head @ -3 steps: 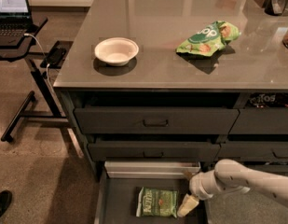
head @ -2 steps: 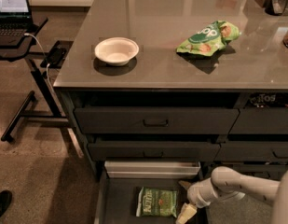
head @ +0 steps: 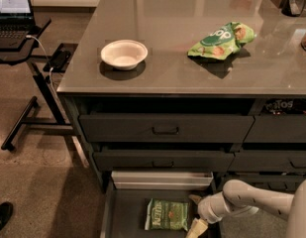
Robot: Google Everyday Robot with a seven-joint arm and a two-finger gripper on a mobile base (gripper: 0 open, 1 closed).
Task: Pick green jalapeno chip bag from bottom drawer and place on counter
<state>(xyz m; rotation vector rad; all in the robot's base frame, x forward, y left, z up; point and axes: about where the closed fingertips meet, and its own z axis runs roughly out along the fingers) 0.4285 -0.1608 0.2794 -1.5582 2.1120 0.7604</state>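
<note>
I will next move my gripper to the green jalapeno chip bag in the bottom drawer and close it on the bag's end [head: 182, 216] nearest my fingers.
The green jalapeno chip bag [head: 167, 214], dark green with white "Kettle" lettering, lies flat on the floor of the open bottom drawer [head: 127, 213]. My gripper [head: 196, 216] reaches in from the right on a pale arm and sits just right of the bag, low in the drawer. One pale finger [head: 196, 228] points down at the bottom edge of the view, the other shows near the bag's upper right corner. The bag is not lifted. The counter [head: 177, 58] spans the top of the view.
A white bowl [head: 124, 54] and a brighter green "pop" bag [head: 220, 40] rest on the counter. Upper drawers with black handles [head: 165, 130] are closed. A laptop stand [head: 28, 58] is at left. A shoe [head: 0, 217] is at bottom left.
My arm has moved down and left, bringing the gripper lower in the drawer and closer to the bag's right edge. The bag has not moved.
</note>
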